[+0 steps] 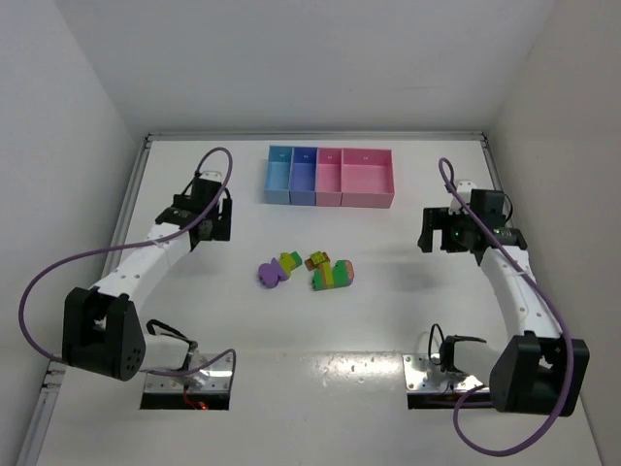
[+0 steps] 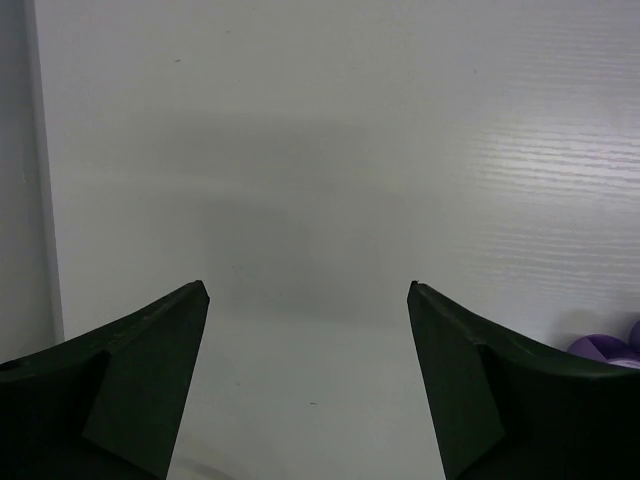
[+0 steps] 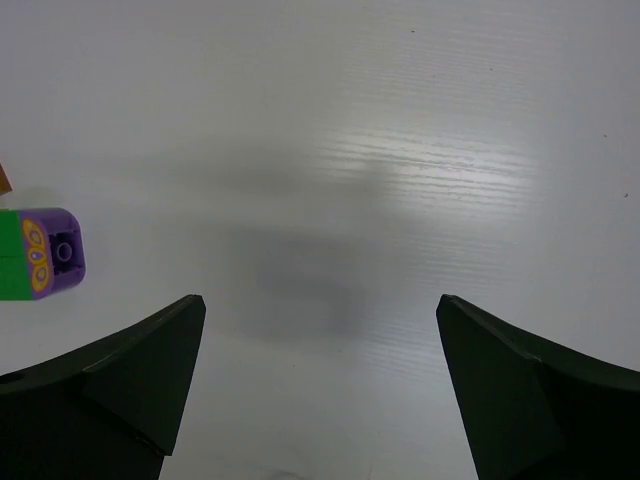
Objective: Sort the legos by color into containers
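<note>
The left gripper should next move to the purple lego's outer end (image 1: 267, 277) (image 2: 598, 349), the one farthest from the yellow-green lego, and close there.
The legos lie in a loose group mid-table: a purple piece (image 1: 271, 274), a yellow-green one (image 1: 289, 260), a small orange one (image 1: 316, 260) and a striped multicoloured clump (image 1: 333, 275). The containers stand in a row at the back: light blue (image 1: 279, 176), blue-purple (image 1: 305, 176), narrow pink (image 1: 329, 176) and wide pink (image 1: 367, 178). My left gripper (image 1: 219, 223) (image 2: 306, 290) hangs open left of the legos, over bare table, with a purple lego (image 2: 603, 348) at its right finger's edge. My right gripper (image 1: 432, 235) (image 3: 320, 300) is open to their right, with a green-purple lego (image 3: 45, 253) off to its left.
White walls close in the table (image 1: 388, 320) on the left, back and right. The arm bases and their metal plates (image 1: 189, 379) sit at the near edge. A purple cable (image 1: 58, 277) loops from each arm.
</note>
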Tool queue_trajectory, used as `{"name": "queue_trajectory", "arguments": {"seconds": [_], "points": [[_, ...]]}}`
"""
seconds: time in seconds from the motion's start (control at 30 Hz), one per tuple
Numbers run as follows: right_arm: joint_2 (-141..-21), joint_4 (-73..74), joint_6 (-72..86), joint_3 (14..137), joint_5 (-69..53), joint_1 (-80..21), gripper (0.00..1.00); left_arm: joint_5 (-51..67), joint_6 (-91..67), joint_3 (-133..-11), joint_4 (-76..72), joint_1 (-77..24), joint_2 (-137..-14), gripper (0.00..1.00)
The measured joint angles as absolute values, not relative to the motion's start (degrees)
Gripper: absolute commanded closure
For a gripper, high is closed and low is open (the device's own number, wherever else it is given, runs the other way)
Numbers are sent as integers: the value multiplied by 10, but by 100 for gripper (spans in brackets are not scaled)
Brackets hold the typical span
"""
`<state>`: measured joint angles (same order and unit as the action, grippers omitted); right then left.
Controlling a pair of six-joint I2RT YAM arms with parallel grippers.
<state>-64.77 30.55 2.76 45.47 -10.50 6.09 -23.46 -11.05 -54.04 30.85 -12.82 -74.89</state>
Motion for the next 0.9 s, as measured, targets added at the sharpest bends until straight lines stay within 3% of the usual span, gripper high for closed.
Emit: {"name": "queue_trajectory", "arguments": {"seconds": [0.37, 0.6, 0.9], "points": [[-648, 299, 49, 455, -17, 64, 0, -155, -20, -603, 303, -137, -749, 2], [-648, 326, 12, 471, -65, 64, 0, -90, 5, -611, 285, -261, -743, 2], [-653, 344, -17, 483, -102, 64, 0, -115, -71, -565, 285, -357, -767, 0]]}}
